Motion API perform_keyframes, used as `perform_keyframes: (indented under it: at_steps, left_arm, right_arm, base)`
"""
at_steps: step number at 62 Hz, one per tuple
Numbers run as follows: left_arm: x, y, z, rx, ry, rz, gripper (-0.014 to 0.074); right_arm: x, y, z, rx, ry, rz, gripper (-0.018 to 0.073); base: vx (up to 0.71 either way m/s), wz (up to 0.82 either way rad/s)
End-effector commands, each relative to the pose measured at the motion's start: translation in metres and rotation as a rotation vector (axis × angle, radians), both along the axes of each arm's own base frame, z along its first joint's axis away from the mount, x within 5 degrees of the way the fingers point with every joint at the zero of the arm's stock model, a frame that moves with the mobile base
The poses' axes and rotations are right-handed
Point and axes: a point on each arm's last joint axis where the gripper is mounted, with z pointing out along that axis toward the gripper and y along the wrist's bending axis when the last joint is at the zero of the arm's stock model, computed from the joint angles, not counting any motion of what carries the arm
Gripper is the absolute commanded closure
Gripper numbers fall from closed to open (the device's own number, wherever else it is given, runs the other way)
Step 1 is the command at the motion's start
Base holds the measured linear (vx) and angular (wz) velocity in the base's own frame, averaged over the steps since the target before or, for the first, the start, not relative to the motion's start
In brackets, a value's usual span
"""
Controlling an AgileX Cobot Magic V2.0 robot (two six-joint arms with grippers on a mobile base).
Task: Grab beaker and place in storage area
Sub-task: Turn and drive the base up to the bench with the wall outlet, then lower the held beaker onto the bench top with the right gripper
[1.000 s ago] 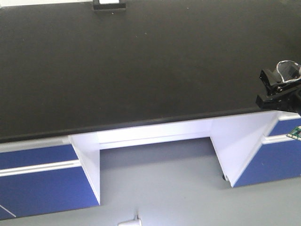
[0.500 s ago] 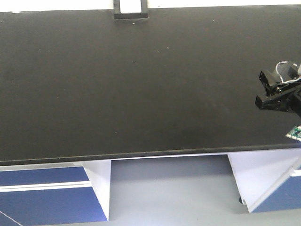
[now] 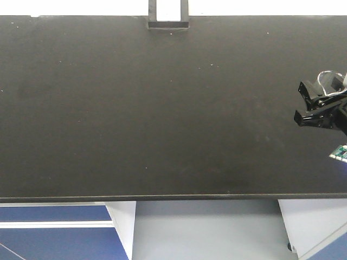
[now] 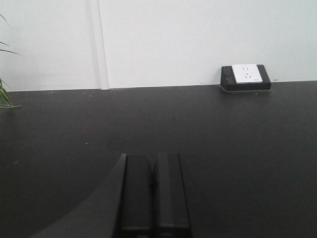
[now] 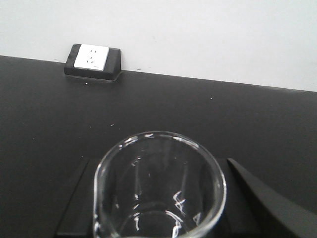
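Observation:
My right gripper is going to let go of the beaker on the bare black countertop point(image 3: 271, 134) almost straight below where it is now.
A small clear glass beaker point(image 5: 159, 188) sits between the black fingers of my right gripper point(image 5: 158, 198), which is shut on it; its open rim fills the lower middle of the right wrist view. In the front view the right gripper point(image 3: 320, 103) with the beaker point(image 3: 328, 81) hovers over the right edge of the wide matte black countertop point(image 3: 152, 108). My left gripper point(image 4: 152, 193) is shut and empty, its two black fingers pressed together above the same countertop point(image 4: 247, 148).
A small black-and-white socket box point(image 3: 168, 16) stands at the counter's back edge against the white wall; it also shows in the left wrist view point(image 4: 246, 78) and the right wrist view point(image 5: 92, 61). Blue cabinet fronts point(image 3: 54, 238) lie below the counter's front edge. Plant leaves point(image 4: 5, 94) show far left.
The front view has moved toward the counter: the countertop fills more of the frame, the cabinets have slid down and the socket box has shifted right. The right gripper still holds the beaker.

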Motion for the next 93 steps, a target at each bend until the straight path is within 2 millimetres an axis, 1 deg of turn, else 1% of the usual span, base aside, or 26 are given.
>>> perform_keyframes:
  at_steps: [1,25,38,51,56,61,66,73,84,93]
  left_arm:
    - [-0.002,-0.001,0.015,-0.011,-0.113,-0.013,0.0603]
    - [-0.002,-0.001,0.015,-0.011,-0.113,-0.013,0.0603]
    - [-0.002,-0.001,0.015,-0.011,-0.113,-0.013,0.0603]
    - [-0.002,-0.001,0.015,-0.011,-0.113,-0.013,0.0603]
    - [-0.002,-0.001,0.015,-0.011,-0.113,-0.013,0.0603]
    - [-0.002,-0.001,0.015,-0.011,-0.113,-0.013,0.0603]
    - [-0.002,-0.001,0.015,-0.011,-0.113,-0.013,0.0603]
    - [-0.002,-0.001,0.015,-0.011,-0.113,-0.013,0.0603]
    - [-0.002,-0.001,0.015,-0.011,-0.113,-0.013,0.0603]
    - [-0.002,-0.001,0.015,-0.011,-0.113,-0.013,0.0603]
  right_arm:
    - [0.002,0.0,0.017,0.012,-0.113,0.014,0.056]
    - [0.002,0.001,0.018,0.014,-0.119,0.015,0.056]
    - [0.002,0.001,0.025,0.052,-0.194,0.017,0.056]
    - [0.004,0.003,0.023,0.033,-0.191,0.039,0.056]
    - [0.009,0.007,0.013,-0.019,-0.15,0.091,0.056]
    - [0.017,0.012,-0.003,-0.061,-0.108,0.16,0.056]
    - [0.024,0.014,-0.013,-0.041,-0.107,0.192,0.056]
    - [0.037,0.015,-0.031,0.02,-0.098,0.193,0.056]
    - [0.053,0.014,-0.074,-0.002,-0.029,0.193,0.056]
    - [0.061,0.013,-0.104,0.054,-0.023,0.177,0.056]
  base:
    - [0.06,0.07]
    - [0.03,0.02]
    - [0.0,0.0]
    - [0.0,0.0]
    - [0.0,0.0]
    - [0.0,0.0]
    - [0.0,0.0]
    - [0.0,0.0]
    - [0.0,0.0]
    - [0.0,0.0]
